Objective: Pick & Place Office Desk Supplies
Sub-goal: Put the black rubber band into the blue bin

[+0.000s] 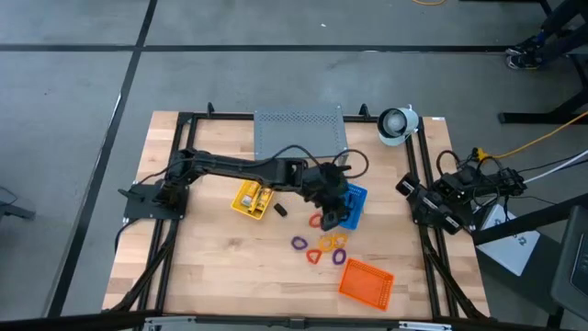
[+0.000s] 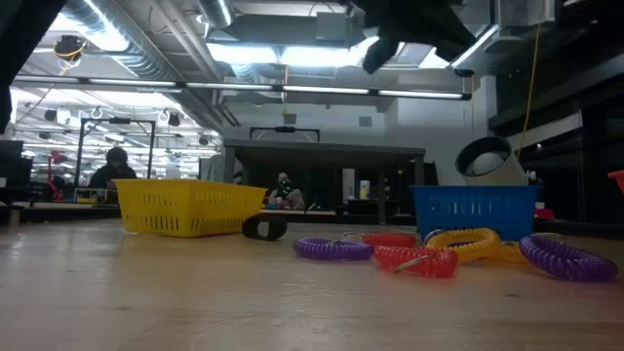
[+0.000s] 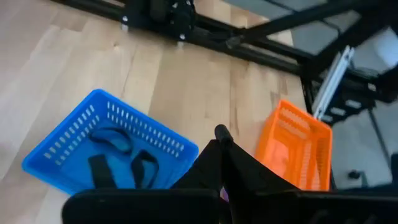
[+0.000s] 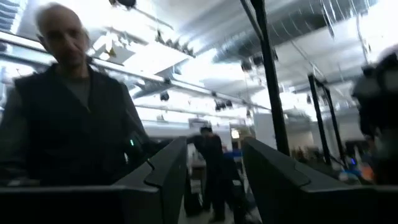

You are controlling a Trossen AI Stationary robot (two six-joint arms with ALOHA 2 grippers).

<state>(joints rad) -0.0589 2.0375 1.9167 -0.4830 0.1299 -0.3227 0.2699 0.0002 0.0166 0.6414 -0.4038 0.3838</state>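
Observation:
My left gripper should release a black rubber band in the blue tray [image 1: 344,210] [image 3: 143,168] among the other black bands.
My left gripper [image 1: 333,204] is shut and hangs above the blue tray [image 1: 358,197], high over the table in the low view [image 2: 375,54]. In the left wrist view [image 3: 221,134] a black rubber band shows between its fingers. The blue tray [image 3: 74,134] holds black rubber bands. The yellow tray [image 1: 241,204] holds yellow-and-white packets [image 1: 252,195]. One black rubber band lies on the table beside it. Red [image 1: 317,221], purple [image 1: 299,244], orange and yellow [image 1: 331,241] loops lie on the table in front of the blue tray. My right gripper [image 4: 214,168] is open and empty at the table's right edge [image 1: 409,188].
An orange tray [image 1: 366,281] lies near the front edge, right of centre. The grey perforated stand [image 1: 299,133] is at the far edge, with a white round object [image 1: 397,124] to its right. Black frame rails run along both sides. A person shows in the right wrist view.

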